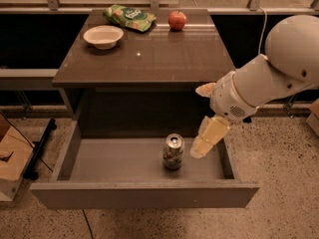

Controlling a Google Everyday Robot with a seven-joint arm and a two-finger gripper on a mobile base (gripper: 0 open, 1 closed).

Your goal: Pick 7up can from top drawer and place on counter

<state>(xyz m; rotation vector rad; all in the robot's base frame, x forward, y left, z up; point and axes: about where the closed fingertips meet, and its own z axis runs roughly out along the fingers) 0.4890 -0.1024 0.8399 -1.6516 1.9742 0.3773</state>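
Observation:
Next, the gripper closes on the upper half of the 7up can (pixel 173 148) in the open top drawer.
The 7up can (pixel 173 151) stands upright on the grey floor of the open top drawer (pixel 114 158), right of its middle. My gripper (pixel 204 141) hangs from the white arm over the drawer's right part, just right of the can and not touching it. The dark brown counter (pixel 149 54) lies above and behind the drawer.
On the counter stand a white bowl (pixel 103 36), a green chip bag (pixel 129 17) and a red apple (pixel 177 20) along the back. A cardboard box (pixel 11 163) sits on the speckled floor at the left. The drawer's front panel (pixel 144 195) juts toward me.

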